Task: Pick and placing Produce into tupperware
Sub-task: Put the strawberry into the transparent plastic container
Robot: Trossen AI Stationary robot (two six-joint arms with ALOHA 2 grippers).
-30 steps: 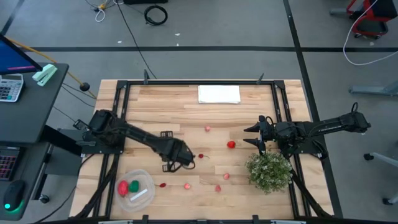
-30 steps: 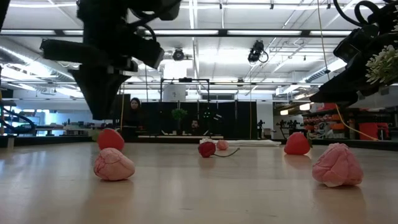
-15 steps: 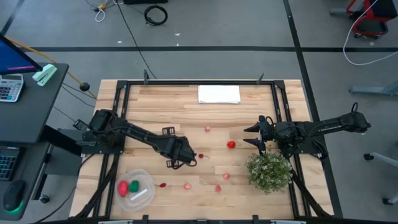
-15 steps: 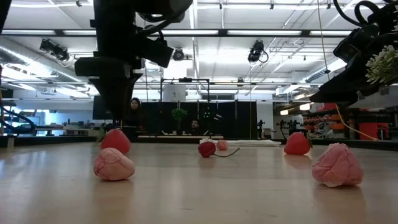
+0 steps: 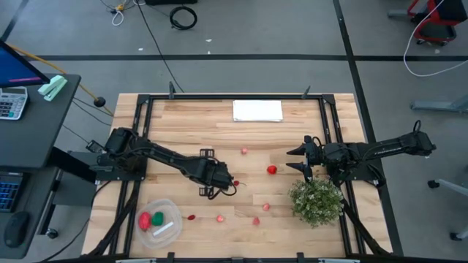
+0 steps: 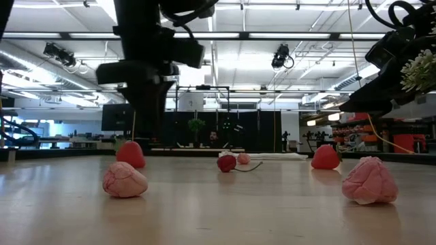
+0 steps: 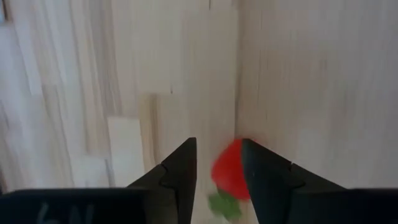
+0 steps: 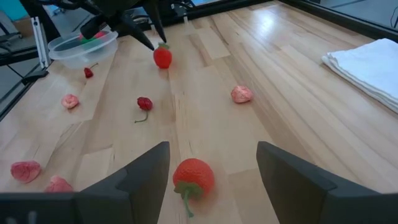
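Observation:
The strawberry's red body sits off centre, partly under one finger of the robot's left gripper, so the robot should back off and pinch the strawberry's green stem end (image 7: pixel 224 205).
My left gripper (image 5: pixel 221 188) (image 7: pixel 219 163) is open and points down over a red strawberry (image 7: pixel 229 176) (image 8: pixel 163 57) (image 6: pixel 129 153) that sits on the wood, one finger on each side of it. The high view hides that strawberry under the gripper. My right gripper (image 5: pixel 303 161) (image 8: pixel 212 149) waits open near the table's right edge, with a second strawberry (image 8: pixel 193 177) (image 5: pixel 271 169) lying ahead of it. The round clear tupperware (image 5: pixel 170 212) (image 8: pixel 84 43) stands at the near left and holds a red piece and a green piece. A cherry (image 5: pixel 235 183) and several pink pieces lie loose. My left gripper comes at the strawberry from above, fingers pointing down on either side of its body. One finger (image 7: pixel 264 177) lies right against its side (image 7: pixel 239 168); whether it touches, I cannot tell. The strawberry rests on the table.
A bushy green plant (image 5: pixel 316 201) stands just on the near side of my right gripper. A folded white cloth (image 5: pixel 257 110) lies at the far edge. Pink pieces (image 6: pixel 124 181) (image 6: pixel 369 180) and a small cherry (image 5: pixel 191 217) are scattered along the near half. Black frame rails run along the table's sides.
My left gripper has moved toward the table's right edge and slightly toward the far edge, ending over the strawberry. In the low view the strawberry beneath it has shifted a little the same way. My right arm has kept still.

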